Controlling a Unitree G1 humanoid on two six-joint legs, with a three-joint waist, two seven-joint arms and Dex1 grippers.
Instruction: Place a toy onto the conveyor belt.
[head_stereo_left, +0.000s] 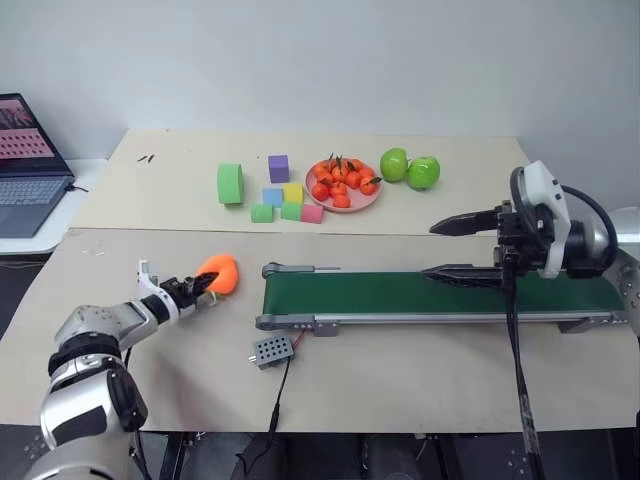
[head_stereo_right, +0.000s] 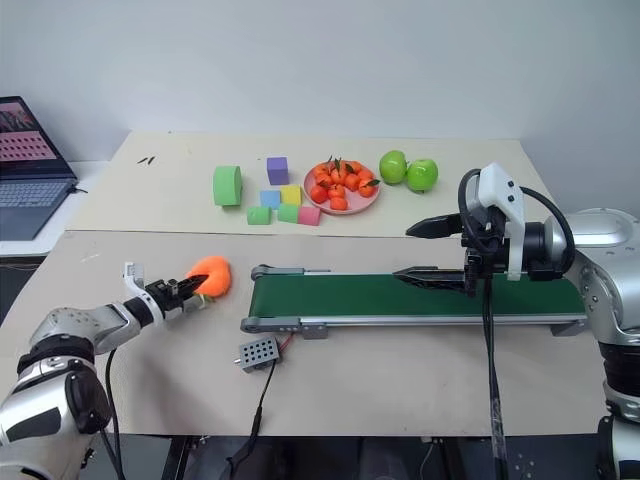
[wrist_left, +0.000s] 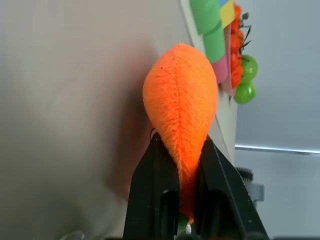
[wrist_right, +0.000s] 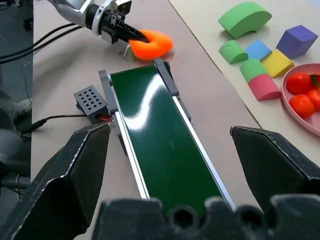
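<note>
The robot's left gripper will release the orange toy on the dark-green conveyor belt's end (head_stereo_left: 317, 287) near the grey perforated box.
The toy (head_stereo_left: 222, 272) is a soft orange rounded piece on the tan table, just left of the conveyor belt's left end. My left gripper (head_stereo_left: 205, 285) is shut on its near end, and the black fingers (wrist_left: 155, 190) pinch the fuzzy orange body (wrist_left: 182, 100) from both sides. The conveyor belt (head_stereo_left: 400, 295) is a long dark-green strip in a grey frame, running from the middle to the right. My right gripper (head_stereo_left: 430, 250) hangs open above the belt's right half with nothing between its fingers; in its wrist view the belt (wrist_right: 160, 135) runs away toward the toy (wrist_right: 152, 44).
A pink plate of small red-orange fruits (head_stereo_left: 343, 185), two green apples (head_stereo_left: 408, 168) and coloured foam blocks (head_stereo_left: 280, 195) sit at the back. A grey perforated box (head_stereo_left: 273, 350) with a wire lies in front of the belt. A laptop (head_stereo_left: 25, 165) stands at far left.
</note>
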